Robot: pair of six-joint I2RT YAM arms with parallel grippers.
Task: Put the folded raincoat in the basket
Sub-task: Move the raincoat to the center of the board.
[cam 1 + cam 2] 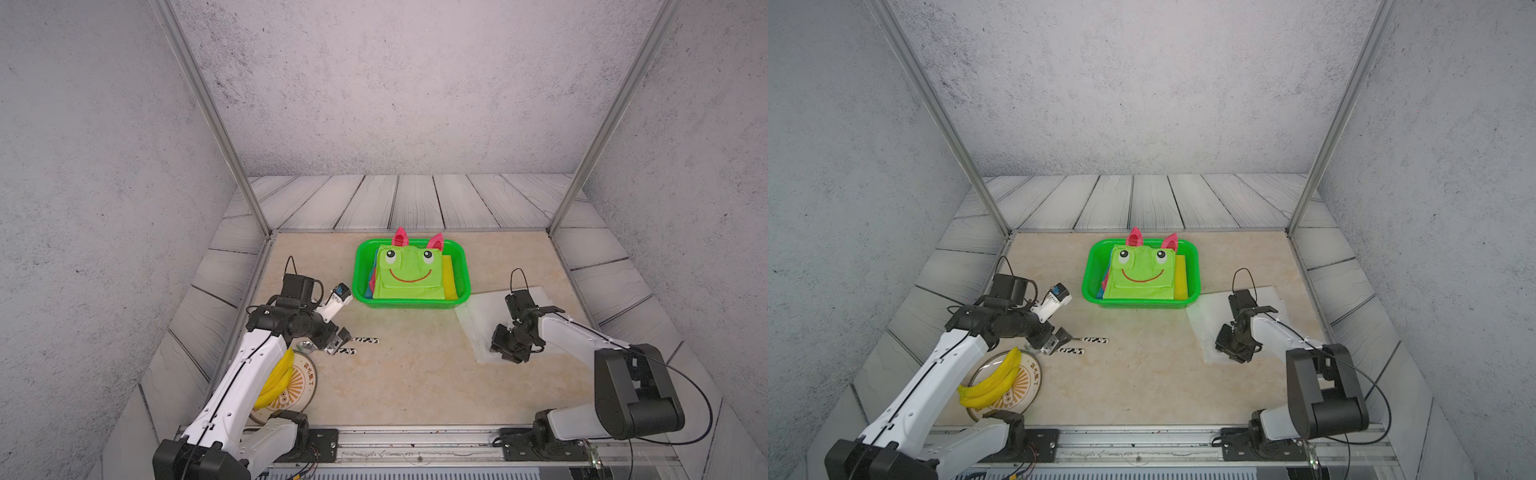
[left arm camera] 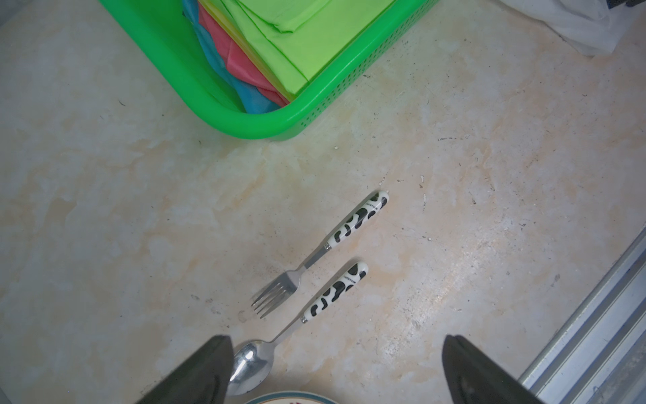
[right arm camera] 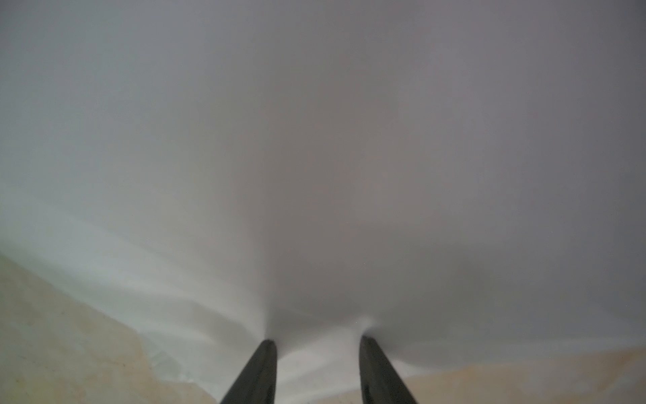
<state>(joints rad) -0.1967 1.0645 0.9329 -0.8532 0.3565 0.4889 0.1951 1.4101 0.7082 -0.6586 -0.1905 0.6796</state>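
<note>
Next, my left gripper will grasp the middle of the white folded raincoat's side edge (image 2: 550,25) facing the cutlery, opposite the place where my right gripper will take hold.
The bright green basket (image 1: 357,266) (image 1: 1088,270) (image 2: 244,122) stands at the back middle of the table. A lime-green, frog-faced folded raincoat (image 1: 409,278) (image 1: 1140,278) (image 2: 314,45) lies inside it on red, blue and yellow layers. My left gripper (image 1: 338,343) (image 1: 1054,343) (image 2: 337,337) hovers open and empty over cutlery, in front of and left of the basket. My right gripper (image 1: 509,355) (image 1: 1235,355) (image 3: 316,339) points down on a white translucent folded sheet (image 1: 482,316) (image 1: 1208,316) (image 3: 314,175) right of the basket. Its fingertips press into the sheet, which puckers between the parted jaws.
A fork (image 1: 365,340) (image 2: 325,248) and a spoon (image 1: 347,351) (image 2: 304,314) with cow-patterned handles lie under the left gripper. A plate (image 1: 299,382) (image 1: 1030,374) with bananas (image 1: 276,382) (image 1: 992,384) sits at the front left. Metal frame posts and a front rail border the table.
</note>
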